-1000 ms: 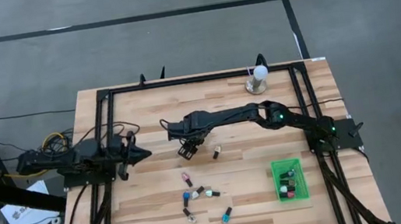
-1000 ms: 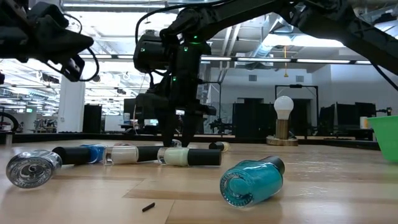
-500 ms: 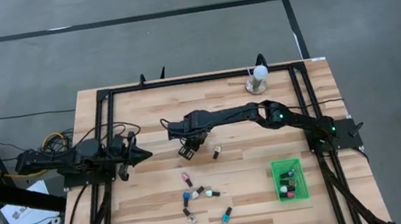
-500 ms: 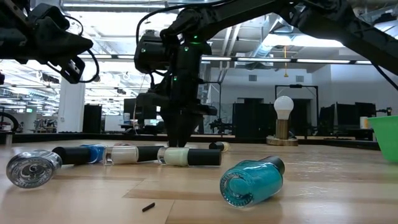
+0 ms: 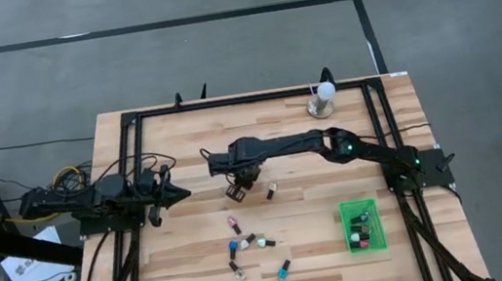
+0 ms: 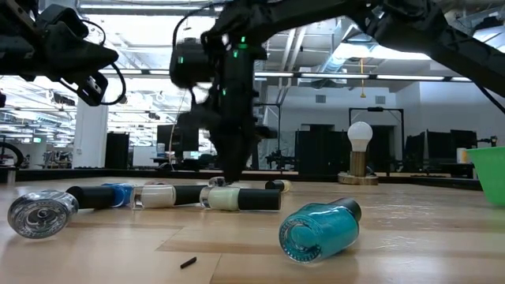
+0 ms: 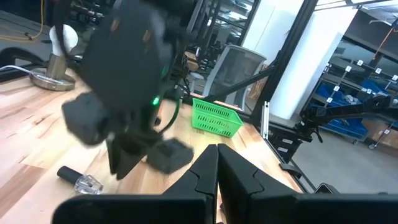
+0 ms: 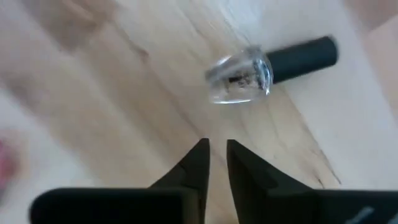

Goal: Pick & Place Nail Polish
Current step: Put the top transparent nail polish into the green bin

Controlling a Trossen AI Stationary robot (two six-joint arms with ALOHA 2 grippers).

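Observation:
The shut fingers of my right gripper have the clear bottle lying crosswise ahead of them, so I need to open them and turn to grasp the clear bottle's glass body [image 8: 239,77].
Several tiny nail polish bottles lie on their sides on the wooden table. One clear bottle with a dark cap [image 5: 271,193] [image 8: 249,71] lies alone near the middle. A loose group [image 5: 249,244] lies nearer the front, with a teal bottle [image 6: 319,229] among them. My right gripper [image 5: 235,191] [image 8: 215,149] hangs low over the table's middle, just right of the clear bottle and a little in front of it. It is nearly shut, with bare wood showing in the thin slit between its tips. My left gripper [image 5: 180,195] [image 7: 213,163] waits shut at the table's left side.
A green basket [image 5: 363,226] with some bottles in it stands at the front right. A white ball on a round metal base [image 5: 324,97] stands at the far right. A black frame [image 5: 245,100] runs along the table's far edge and sides.
My right gripper has nearly shut its fingers low over the table, beside the clear bottle, with nothing between them. The bottles on the table have stayed where they lay.

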